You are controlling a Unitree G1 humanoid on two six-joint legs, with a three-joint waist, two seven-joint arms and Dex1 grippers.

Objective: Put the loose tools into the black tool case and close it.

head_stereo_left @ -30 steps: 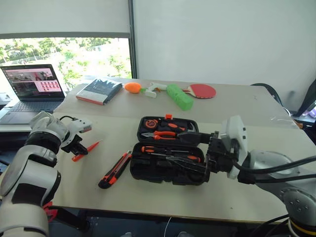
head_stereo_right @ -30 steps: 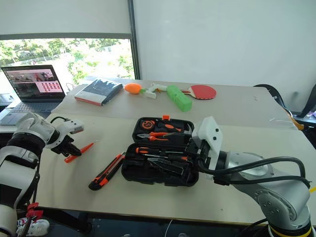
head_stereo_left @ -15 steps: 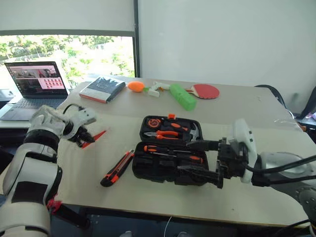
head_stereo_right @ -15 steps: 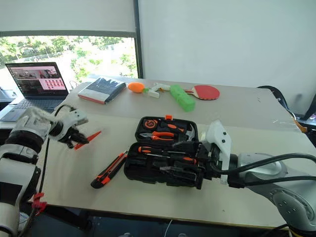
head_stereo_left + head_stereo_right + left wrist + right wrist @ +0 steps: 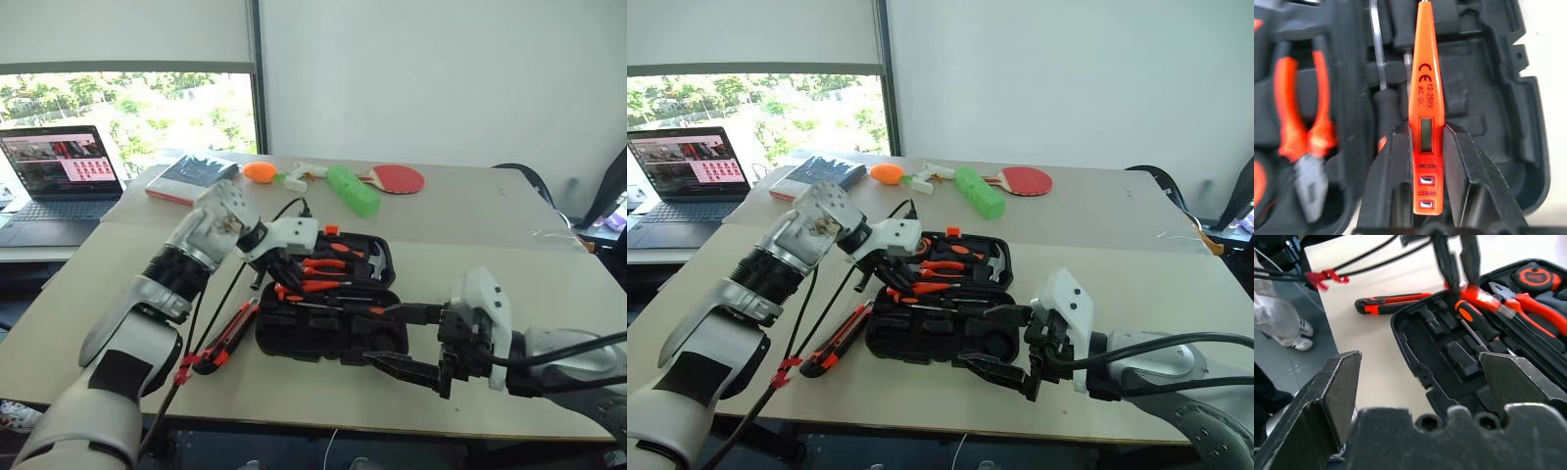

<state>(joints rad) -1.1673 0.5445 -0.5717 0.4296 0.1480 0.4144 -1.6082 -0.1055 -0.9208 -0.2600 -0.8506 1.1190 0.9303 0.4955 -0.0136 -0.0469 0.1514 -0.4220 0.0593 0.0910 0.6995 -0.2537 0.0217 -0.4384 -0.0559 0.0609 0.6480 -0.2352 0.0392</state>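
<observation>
My left gripper will let go of the orange tester in the slot (image 5: 309, 311) (image 5: 1438, 146) beside the screwdriver in the near half of the black tool case.
The black tool case (image 5: 315, 340) lies open in the middle of the table, with pliers (image 5: 1528, 301), a tape measure (image 5: 1535, 276) and a screwdriver (image 5: 1476, 316) in its slots. My left gripper (image 5: 279, 276) hangs over the case's left part, shut on the slim orange tester (image 5: 1423, 98), which points level to the right across the case. A black-orange utility knife (image 5: 227, 338) rests on the table just left of the case. At the case's near right corner my right gripper (image 5: 380, 335) is open, its fingers spread wide and holding nothing.
Along the far side sit a laptop (image 5: 54, 176), a dark book (image 5: 191, 178), a green foam block (image 5: 353, 189) and a red paddle (image 5: 400, 178). A cable with a red tie (image 5: 183, 367) hangs from my left arm over the knife.
My left gripper has carried the orange tester from the table's left side rightward to above the open case, rolling its wrist. The right gripper drew back a little toward the near edge.
</observation>
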